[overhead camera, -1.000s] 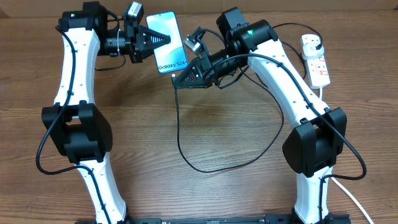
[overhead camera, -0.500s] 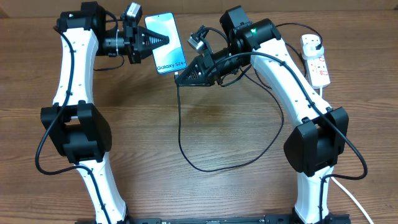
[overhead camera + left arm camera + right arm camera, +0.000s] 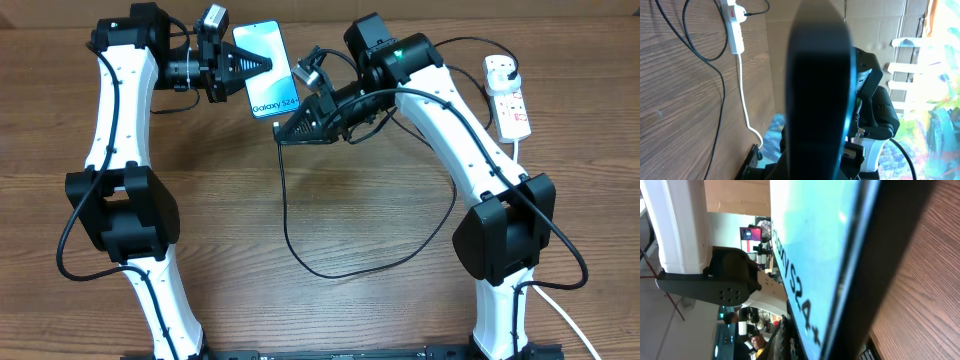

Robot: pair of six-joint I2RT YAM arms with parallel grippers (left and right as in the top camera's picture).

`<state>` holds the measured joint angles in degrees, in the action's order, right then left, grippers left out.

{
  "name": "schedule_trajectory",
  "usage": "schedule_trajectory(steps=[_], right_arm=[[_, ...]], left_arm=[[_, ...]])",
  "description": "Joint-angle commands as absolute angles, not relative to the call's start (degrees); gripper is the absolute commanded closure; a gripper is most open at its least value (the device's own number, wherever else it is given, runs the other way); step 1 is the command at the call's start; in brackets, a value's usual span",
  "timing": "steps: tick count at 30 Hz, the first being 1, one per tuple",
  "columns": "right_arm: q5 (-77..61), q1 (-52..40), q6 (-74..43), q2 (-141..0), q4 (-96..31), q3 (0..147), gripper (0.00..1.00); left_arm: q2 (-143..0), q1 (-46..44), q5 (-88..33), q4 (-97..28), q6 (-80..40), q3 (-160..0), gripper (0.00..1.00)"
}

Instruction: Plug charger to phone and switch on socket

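Next, my right gripper releases the tip of the charger's connector on the bare wood inside the black cable's loop [image 3: 362, 208].
In the overhead view my left gripper [image 3: 262, 64] is shut on the phone [image 3: 270, 55], held up off the table with its light blue screen and dark text showing. My right gripper [image 3: 282, 134] sits just below the phone's bottom edge, shut on the tip end of the charger [image 3: 286, 215]. The thin black cable hangs from it, loops over the table and runs to the top end of the white socket [image 3: 510, 100] at far right. The right wrist view is filled by the phone [image 3: 815, 240]; the connector tip is hidden. The phone's dark edge [image 3: 817, 85] fills the left wrist view.
A wooden table [image 3: 340, 320] lies under both arms. The socket's thick white cord [image 3: 560, 320] leaves at lower right. The left wrist view also shows the socket [image 3: 735, 32] with its white cord [image 3: 746, 110]. Cardboard boxes stand behind.
My right gripper edged slightly back toward the phone's bottom edge, then slipped slightly left and to the front with the cable. The left gripper and phone barely moved.
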<state>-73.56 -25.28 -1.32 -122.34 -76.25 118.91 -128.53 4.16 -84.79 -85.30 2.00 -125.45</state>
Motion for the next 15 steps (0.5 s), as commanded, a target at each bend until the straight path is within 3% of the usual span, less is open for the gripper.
schedule_trajectory(steps=[1,15], right_arm=[[-75.07,-25.32,-1.30,-120.44,-76.07,119.33,0.96],[-75.07,-24.73,-1.32,-120.44,-75.22,119.33,0.96]], left_arm=[[-127.61,4.54,-86.39,-85.23,1.69,-126.50,0.96],[-127.61,4.54,-84.25,-85.49,1.65,-126.50,0.96]])
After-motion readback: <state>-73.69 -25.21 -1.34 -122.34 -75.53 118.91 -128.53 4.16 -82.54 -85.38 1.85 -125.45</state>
